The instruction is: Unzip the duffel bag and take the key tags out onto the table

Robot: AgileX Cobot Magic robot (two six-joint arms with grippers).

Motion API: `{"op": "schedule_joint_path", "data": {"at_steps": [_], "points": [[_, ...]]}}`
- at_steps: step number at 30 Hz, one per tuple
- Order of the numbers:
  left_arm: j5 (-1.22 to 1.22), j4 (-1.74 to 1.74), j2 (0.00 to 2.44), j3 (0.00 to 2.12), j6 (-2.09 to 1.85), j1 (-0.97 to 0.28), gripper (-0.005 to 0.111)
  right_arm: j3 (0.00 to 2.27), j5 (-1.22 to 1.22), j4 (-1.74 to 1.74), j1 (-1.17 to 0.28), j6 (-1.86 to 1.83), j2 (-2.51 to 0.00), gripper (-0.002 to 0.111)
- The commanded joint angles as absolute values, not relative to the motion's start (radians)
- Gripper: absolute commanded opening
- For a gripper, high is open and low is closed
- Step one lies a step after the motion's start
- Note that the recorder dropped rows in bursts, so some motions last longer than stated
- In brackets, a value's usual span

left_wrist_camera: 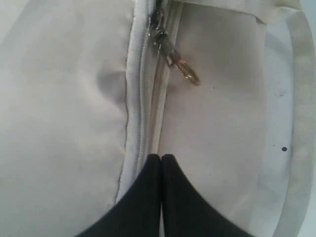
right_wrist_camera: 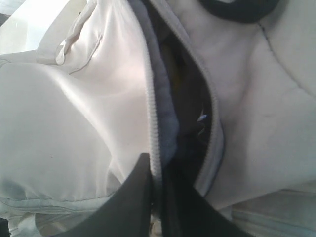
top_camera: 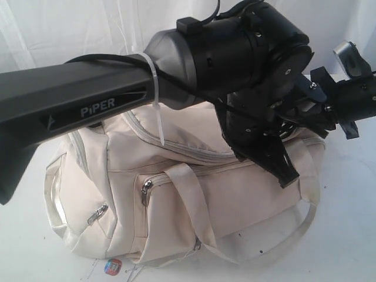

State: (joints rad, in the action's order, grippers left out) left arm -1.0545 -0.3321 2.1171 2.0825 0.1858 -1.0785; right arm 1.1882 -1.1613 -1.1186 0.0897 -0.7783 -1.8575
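Note:
The closed fingers of my left gripper lie on the zipper seam, clear of the gold ring, so next my left gripper opens and grips that ring (left_wrist_camera: pixel 189 73) before it pulls further.
The cream-white duffel bag (top_camera: pixel 176 200) lies on the white table (top_camera: pixel 346 235). My left gripper (left_wrist_camera: pixel 160 157) is shut, its tips together on the closed zipper seam (left_wrist_camera: pixel 143 98), a short way from a grey zipper pull with a gold ring (left_wrist_camera: pixel 173 57). In the exterior view my left gripper (top_camera: pixel 286 173) points down onto the bag's right end. My right gripper (right_wrist_camera: pixel 157 165) is shut on the zipper edge (right_wrist_camera: pixel 154 123) of an open slit that shows dark lining (right_wrist_camera: pixel 185 108). The key tags are hidden.
My left arm (top_camera: pixel 88 106) crosses the front of the exterior view and hides much of the bag's top. The right arm (top_camera: pixel 352 94) is at the upper right. A small red-blue round sticker (top_camera: pixel 113 266) lies by the bag's front. Webbing handles (top_camera: pixel 194 200) drape over the side.

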Motion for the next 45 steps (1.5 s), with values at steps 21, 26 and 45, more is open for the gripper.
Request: {"op": "schedule_joint_path", "data": {"at_steps": [21, 26, 45], "points": [[-0.898, -0.185, 2.17, 2.084, 0.186, -1.081, 0.052, 1.185, -1.152, -1.136, 0.09, -0.751, -1.857, 0.0], [-0.862, -0.214, 2.183, 2.084, 0.198, -1.081, 0.052, 1.185, -1.152, -1.145, 0.09, -0.747, -1.857, 0.0], [-0.752, -0.351, 2.241, 2.084, 0.331, -1.081, 0.047, 1.185, -1.155, -1.147, 0.09, -0.743, -1.857, 0.0]]}}
